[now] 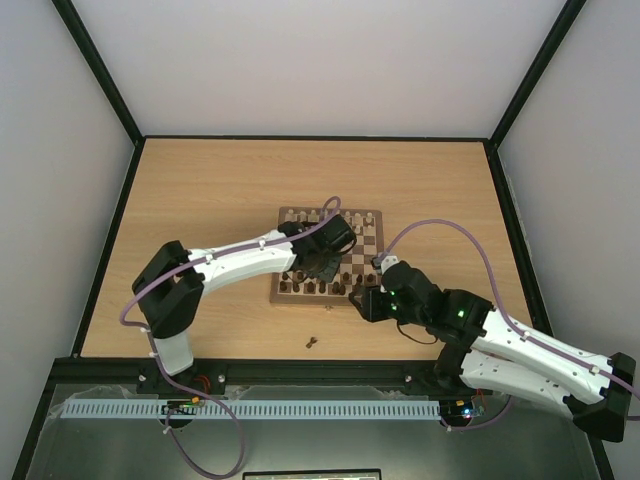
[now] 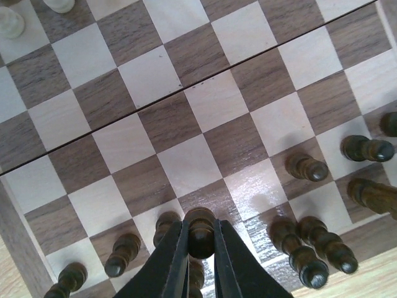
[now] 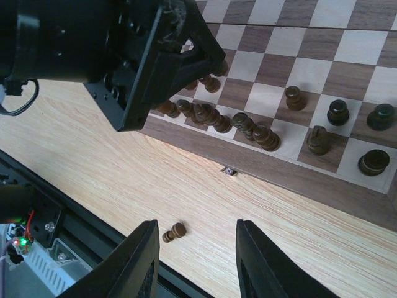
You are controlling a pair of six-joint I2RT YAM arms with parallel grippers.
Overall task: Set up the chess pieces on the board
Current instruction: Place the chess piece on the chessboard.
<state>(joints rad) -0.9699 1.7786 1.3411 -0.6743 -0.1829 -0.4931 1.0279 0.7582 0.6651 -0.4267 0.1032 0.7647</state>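
Observation:
Next, my left gripper lets go of the dark pawn on the dark square (image 1: 322, 277) (image 2: 204, 203) near the middle of the row of dark pawns. That held pawn is now just above a square.
The board (image 1: 366, 216) lies mid-table, with dark pieces (image 1: 310, 287) along its near rows. My left gripper (image 1: 322, 262) hovers over those rows; in the left wrist view it (image 2: 201, 239) is shut on a dark pawn (image 2: 200, 231) just above a square, with other dark pieces (image 2: 308, 167) standing around. My right gripper (image 1: 357, 297) is open at the board's near right edge; in the right wrist view it (image 3: 195, 261) hangs over bare table. A dark pawn (image 3: 172, 233) lies on its side near the left finger, also seen from above (image 1: 312, 343).
Pale pieces (image 2: 11, 23) stand at the board's far rows. A black frame rail (image 1: 300, 368) runs along the table's near edge, close to the fallen pawn. The left arm's wrist (image 3: 93, 49) fills the upper left of the right wrist view.

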